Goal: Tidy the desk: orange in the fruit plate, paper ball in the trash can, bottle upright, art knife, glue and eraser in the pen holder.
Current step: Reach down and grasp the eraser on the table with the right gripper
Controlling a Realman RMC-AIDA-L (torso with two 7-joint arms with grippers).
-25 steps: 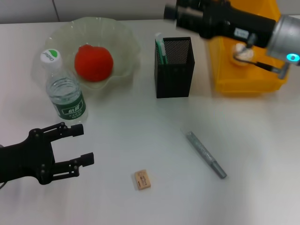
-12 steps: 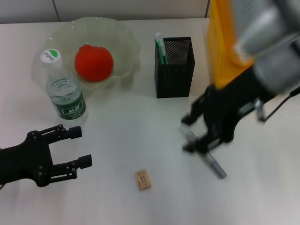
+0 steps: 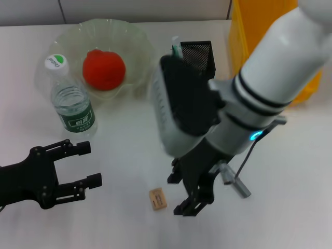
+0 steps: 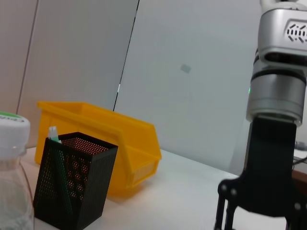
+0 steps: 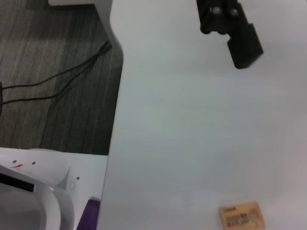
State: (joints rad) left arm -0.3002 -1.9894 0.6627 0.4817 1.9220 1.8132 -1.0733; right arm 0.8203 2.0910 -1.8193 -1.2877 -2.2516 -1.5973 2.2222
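Next, my right gripper will go to the middle of the small tan eraser (image 3: 158, 198) (image 5: 242, 218) near the table's front and close there.
A small tan eraser (image 3: 158, 199) lies on the white table near the front; it also shows in the right wrist view (image 5: 242, 216). My right gripper (image 3: 178, 196) is open and hangs just right of the eraser. A grey art knife (image 3: 237, 185) lies behind the right arm, partly hidden. The black mesh pen holder (image 3: 196, 49) stands at the back with a green and white stick (image 3: 177, 50) in it. The orange (image 3: 104, 69) sits in the glass fruit plate (image 3: 136, 39). The bottle (image 3: 72, 106) stands upright. My left gripper (image 3: 92, 163) is open and empty at the front left.
A yellow bin (image 3: 257, 28) stands at the back right, largely covered by my right arm (image 3: 270, 78). The left wrist view shows the pen holder (image 4: 74, 179), the bin (image 4: 120, 143) and the right arm (image 4: 276, 96). The right wrist view shows the table's edge (image 5: 117, 96) and floor.
My right arm swung from over the yellow bin at the back right, past the art knife, down to beside the eraser. The left gripper has barely moved.
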